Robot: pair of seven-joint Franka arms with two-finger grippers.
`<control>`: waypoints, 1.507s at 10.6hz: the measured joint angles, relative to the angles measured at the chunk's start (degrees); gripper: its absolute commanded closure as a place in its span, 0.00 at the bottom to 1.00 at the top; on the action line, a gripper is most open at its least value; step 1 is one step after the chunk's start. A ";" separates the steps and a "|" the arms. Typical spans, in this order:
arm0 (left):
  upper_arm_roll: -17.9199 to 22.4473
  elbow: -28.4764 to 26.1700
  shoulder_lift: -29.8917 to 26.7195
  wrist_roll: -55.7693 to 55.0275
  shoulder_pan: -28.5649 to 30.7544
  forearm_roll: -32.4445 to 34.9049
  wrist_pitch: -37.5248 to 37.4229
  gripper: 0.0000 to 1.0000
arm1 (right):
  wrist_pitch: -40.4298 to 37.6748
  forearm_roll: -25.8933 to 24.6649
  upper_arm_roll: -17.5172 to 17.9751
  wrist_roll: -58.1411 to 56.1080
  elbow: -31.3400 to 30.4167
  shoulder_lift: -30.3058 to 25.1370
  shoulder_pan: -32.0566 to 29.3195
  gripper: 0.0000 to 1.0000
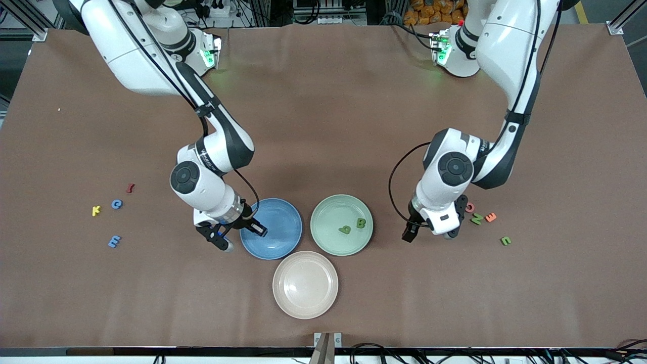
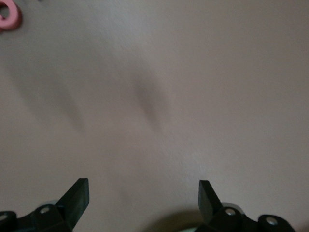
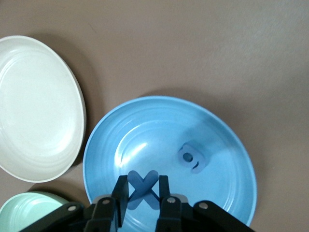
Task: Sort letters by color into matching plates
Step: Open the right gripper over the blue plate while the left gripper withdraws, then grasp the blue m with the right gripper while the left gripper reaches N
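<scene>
The robot's left gripper will close on the outer straight sides (image 1: 476,219) of the green N, which sits between the pink letter and the orange E.
My right gripper (image 1: 258,229) hangs over the blue plate (image 1: 283,208), shut on a blue letter X (image 3: 143,187). In the right wrist view its fingers (image 3: 121,186) pinch the X above the blue plate (image 3: 217,145), where another blue letter (image 3: 192,157) lies. Two green letters (image 1: 361,223) (image 1: 344,229) lie in the pale green plate (image 1: 328,210). My left gripper (image 1: 429,233) is open and holds nothing; it hangs over bare table between the green plate and a green N (image 1: 476,219). Its jaws (image 2: 143,182) stand wide apart. A blue C (image 1: 117,204) and a blue E (image 1: 114,241) lie toward the right arm's end, and a green letter (image 1: 505,240) toward the left arm's end.
A beige plate (image 1: 305,284) sits nearer the front camera than the other two plates. A yellow K (image 1: 96,211) and a dark red letter (image 1: 130,188) lie by the blue C. A pink letter (image 1: 469,207) and an orange E (image 1: 490,217) lie by the green N.
</scene>
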 measured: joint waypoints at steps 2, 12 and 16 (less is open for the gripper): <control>0.10 -0.18 0.04 0.08 2.08 0.03 -1.46 0.00 | 0.00 -0.04 0.33 1.38 0.22 0.33 0.06 0.00; -0.54 -7.61 -2.97 13.49 6.44 0.14 -6.86 0.00 | -12.96 -3.57 -0.06 -19.02 1.46 -0.95 -9.93 0.00; -0.16 -9.27 -3.30 17.33 9.87 0.15 -6.86 0.00 | -15.61 -3.77 -0.39 -25.82 1.45 -1.85 -17.48 0.00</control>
